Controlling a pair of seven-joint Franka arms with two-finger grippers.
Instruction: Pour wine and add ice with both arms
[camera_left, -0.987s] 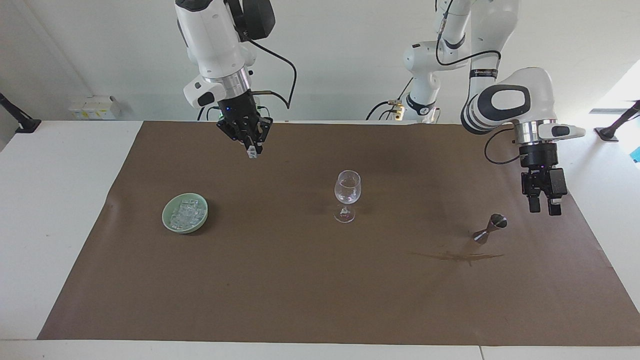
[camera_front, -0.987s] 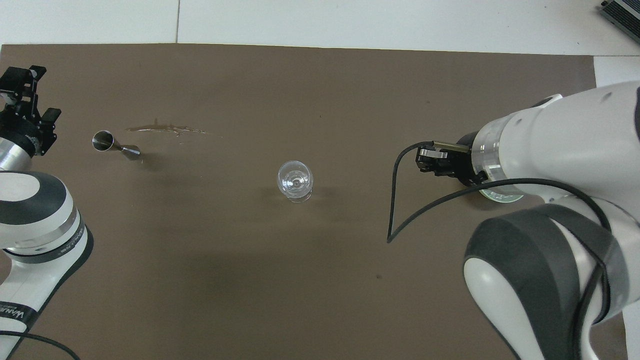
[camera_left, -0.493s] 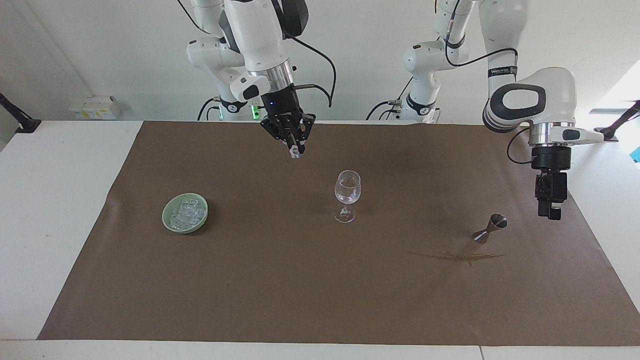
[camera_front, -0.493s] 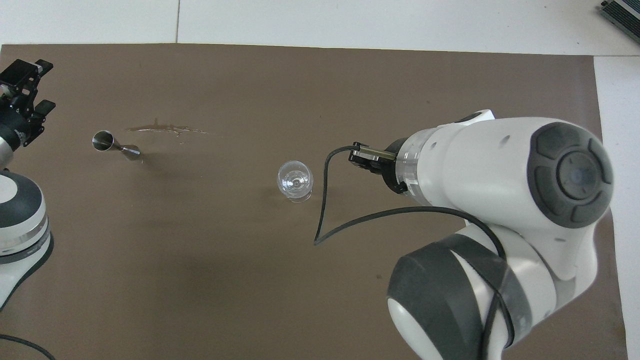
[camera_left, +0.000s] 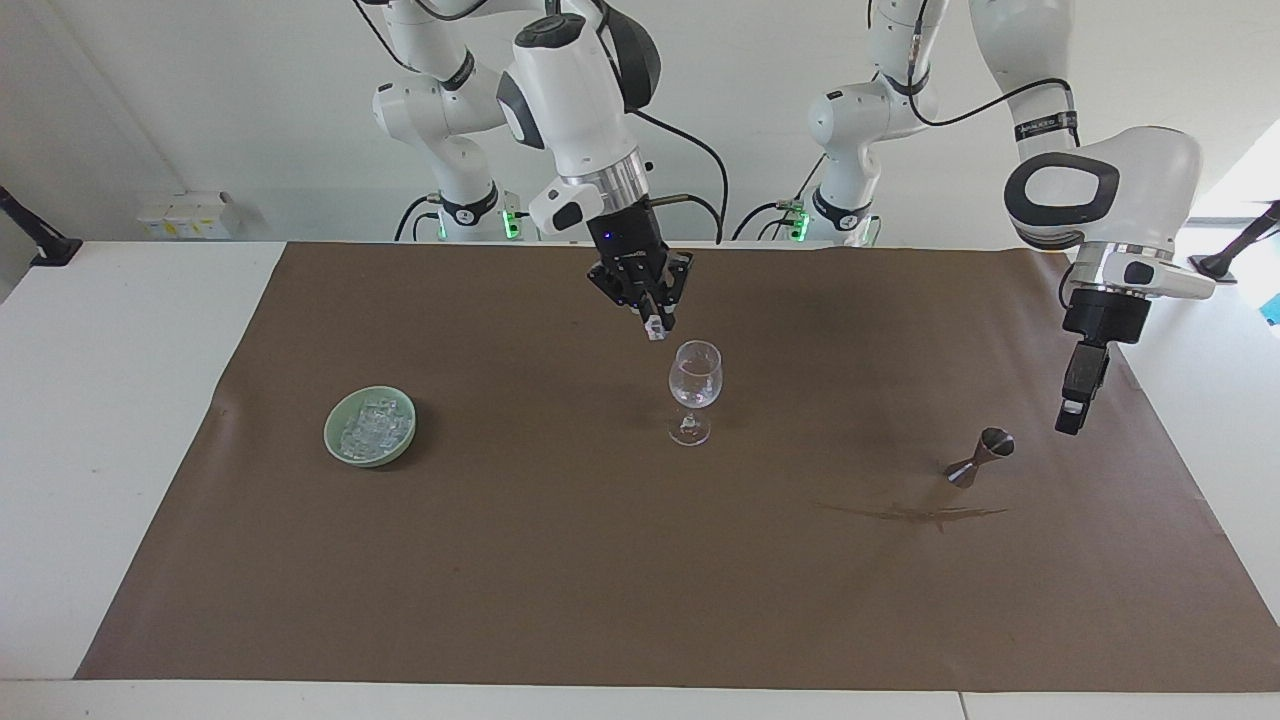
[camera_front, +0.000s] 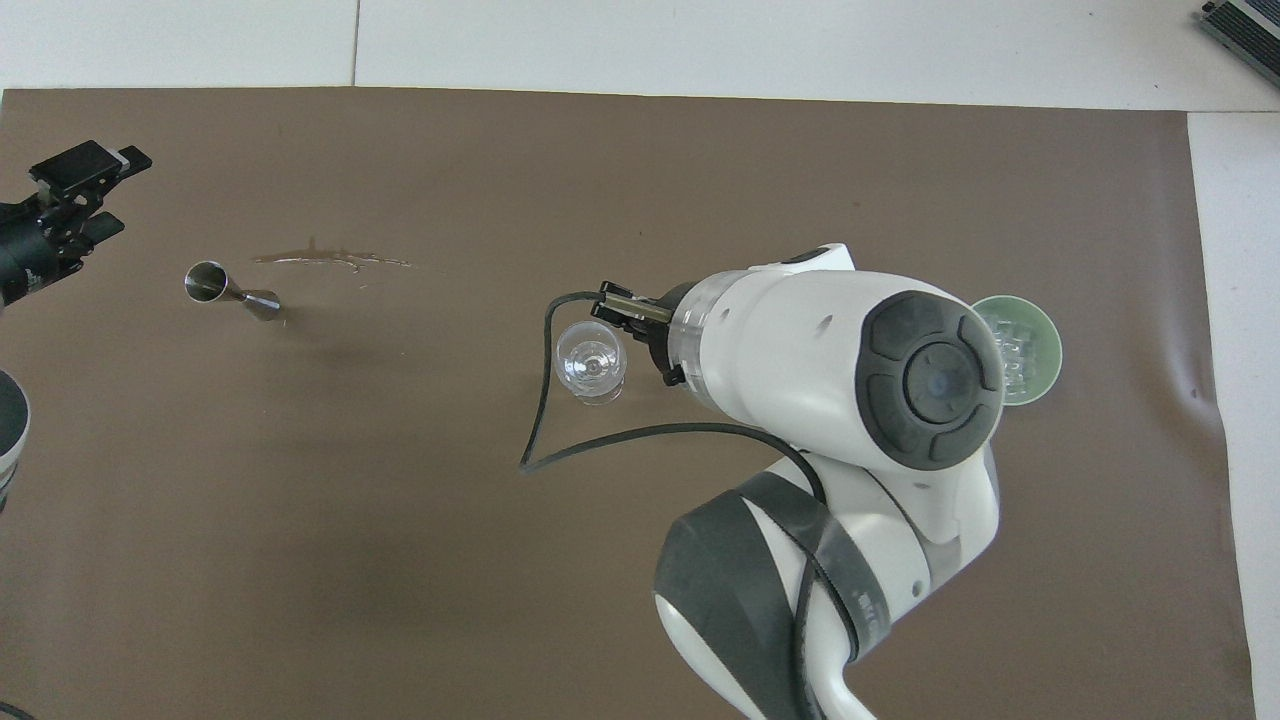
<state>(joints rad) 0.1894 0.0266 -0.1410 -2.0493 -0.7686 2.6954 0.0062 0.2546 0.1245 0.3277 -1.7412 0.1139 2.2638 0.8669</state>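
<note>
The robot's right gripper needs to release the ice cube inside the clear stemmed wine glass (camera_front: 591, 364) that stands in the middle of the table.
The clear stemmed wine glass (camera_left: 695, 378) stands upright mid-table; it also shows in the overhead view (camera_front: 591, 362). My right gripper (camera_left: 656, 322) is shut on one small ice cube (camera_left: 656, 329). It hangs just above the glass's rim, a little toward the right arm's end. In the overhead view that gripper shows beside the glass. The ice (camera_left: 371, 426) is heaped in a green bowl (camera_left: 340, 446) toward the right arm's end, and shows partly in the overhead view (camera_front: 1012, 338). My left gripper (camera_left: 1071, 412) hangs in the air beside a steel jigger (camera_left: 982, 456).
The jigger (camera_front: 228, 290) stands upright on the brown mat toward the left arm's end. A thin streak of spilled liquid (camera_left: 915, 513) lies on the mat just farther from the robots than the jigger. White table (camera_left: 120, 400) surrounds the mat.
My right gripper has carried the ice cube from near the bowl's end across to the wine glass's rim. My left gripper has turned at the wrist beside the jigger.
</note>
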